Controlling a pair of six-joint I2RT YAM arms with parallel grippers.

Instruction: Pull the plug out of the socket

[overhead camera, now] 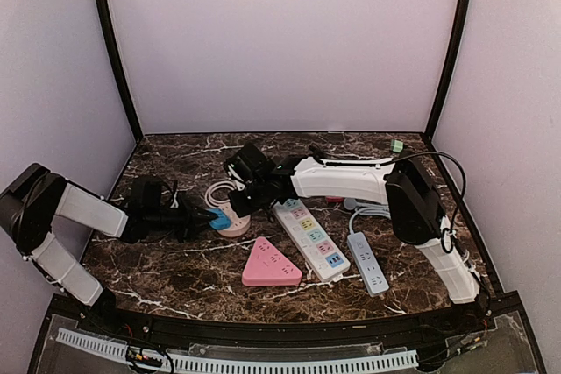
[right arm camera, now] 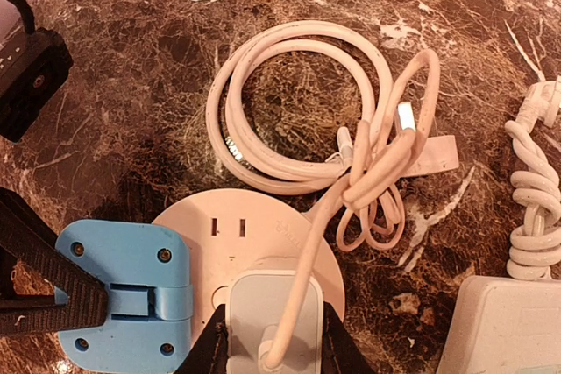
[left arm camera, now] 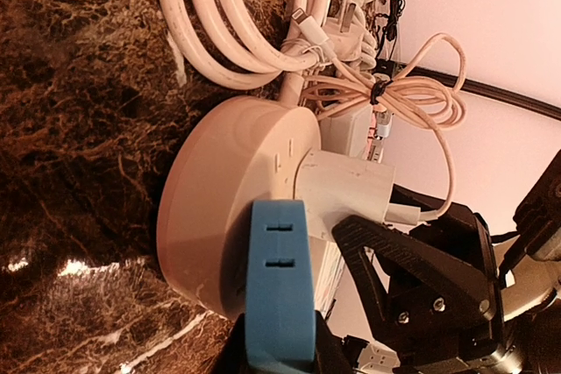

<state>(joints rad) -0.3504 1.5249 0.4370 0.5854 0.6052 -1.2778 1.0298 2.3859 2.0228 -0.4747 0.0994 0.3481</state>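
Observation:
The blue plug will lie on bare marble [overhead camera: 168,209] between the round socket and the nearest wall after my left gripper releases it.
A round pale pink socket [overhead camera: 237,225] lies on the marble table, and it also shows in the left wrist view [left arm camera: 219,216] and the right wrist view [right arm camera: 263,225]. A white plug [right arm camera: 267,313] with a white cable sits in its top face [left arm camera: 346,188]. My right gripper [right arm camera: 269,339] is shut on the plug, one black finger on each side. My left gripper [left arm camera: 280,304] has black fingertips [right arm camera: 123,291] closed on a blue plug. It lies flat on the socket's left part, beside the white plug. In the top view the left gripper [overhead camera: 217,219] and the right gripper [overhead camera: 250,199] meet over the socket.
A coiled white cable [right arm camera: 289,111] lies just behind the socket. A long white power strip with coloured outlets [overhead camera: 308,238], a pink triangular socket [overhead camera: 270,264] and a small grey strip [overhead camera: 368,262] lie to the right. Another cable bundle [right arm camera: 535,208] is at the far right.

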